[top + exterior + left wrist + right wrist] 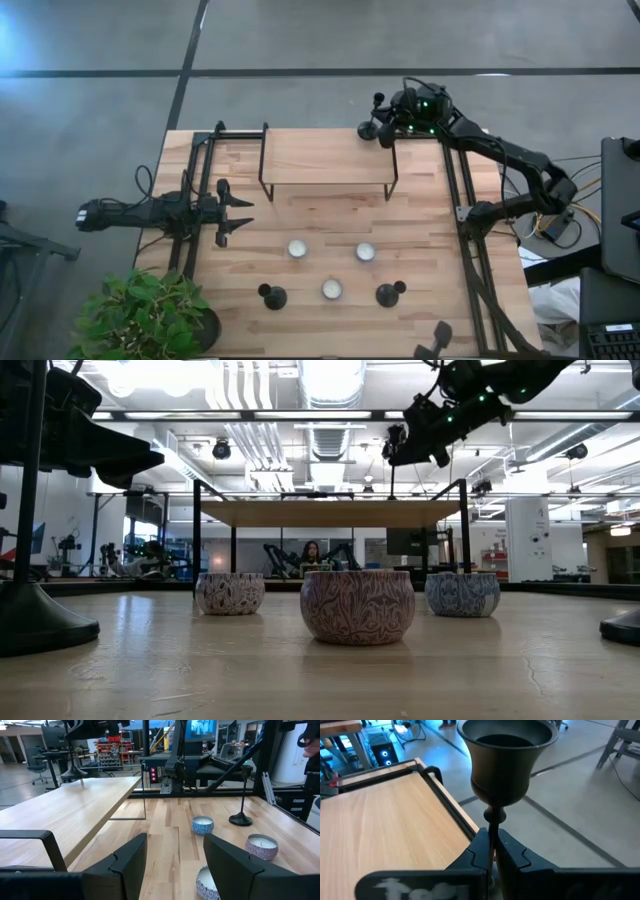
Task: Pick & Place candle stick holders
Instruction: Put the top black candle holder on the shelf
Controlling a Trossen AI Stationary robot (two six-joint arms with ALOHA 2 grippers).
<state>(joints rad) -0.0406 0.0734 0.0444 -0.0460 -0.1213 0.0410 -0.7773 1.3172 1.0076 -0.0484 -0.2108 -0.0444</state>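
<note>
The black candlestick holder will go down on the raised wooden shelf's far corner (372,138) by its side rail, set there by my right gripper.
Two black candlestick holders stand on their round bases on the table near its front edge, one at the left (272,296) and one at the right (390,293); the right one also shows in the left wrist view (241,795). My right gripper (385,128) is shut on a third holder (507,750) at the far right corner of the raised wooden shelf (325,158). My left gripper (240,212) is open and empty above the table's left side, left of the shelf. My right gripper pinches the holder's thin stem (491,822) between its two fingers, a little below the cup (507,767). The holder is about upright, cup up. Its base (74,772) is at the shelf's far right corner; whether it rests there I cannot tell.
Three patterned candle tins (297,248) (365,252) (331,290) sit between the two standing holders. A potted plant (150,315) is at the near left corner. Black frame rails (465,230) run along both table sides. A person (312,553) sits far behind the table.
</note>
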